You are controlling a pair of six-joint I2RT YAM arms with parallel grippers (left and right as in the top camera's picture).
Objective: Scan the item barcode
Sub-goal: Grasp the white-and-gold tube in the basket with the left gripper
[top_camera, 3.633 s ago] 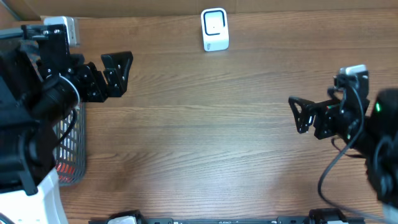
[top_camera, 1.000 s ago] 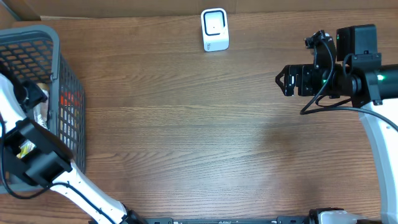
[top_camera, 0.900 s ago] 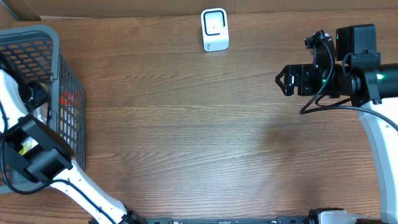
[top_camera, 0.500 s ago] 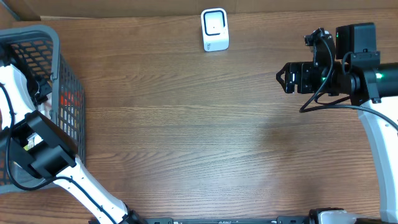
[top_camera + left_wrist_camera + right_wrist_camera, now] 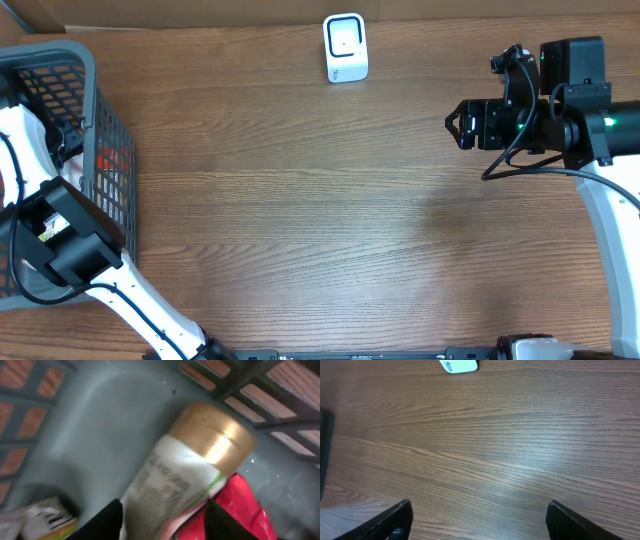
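The edge of the red packet is under the bottle, not gripped with it in my left gripper's fingers, so I will tighten them and take the bottle (image 5: 162, 479) alone as I lift it out of the basket.
The item is a bottle (image 5: 185, 475) with a gold cap and a white printed label, lying tilted in the grey mesh basket (image 5: 95, 90) at the table's left. My left gripper (image 5: 162, 510) is down in the basket; its two black fingers sit apart at the bottle's sides, not yet shut on it. In the overhead view the basket wall and my white arm hide that gripper. The white barcode scanner (image 5: 346, 47) stands at the back centre, and its edge shows as scanner (image 5: 459, 365). My right gripper (image 5: 452, 126) hovers open at the right, over bare wood (image 5: 480, 520).
A red packet (image 5: 240, 510) lies under the bottle, and a yellow-edged pack (image 5: 40, 515) sits beside it in the basket. A dark edge (image 5: 325, 450) shows at the left of the right wrist view.
The left arm has moved down into the basket. The right gripper has moved toward the back and its jaws are still wide open.
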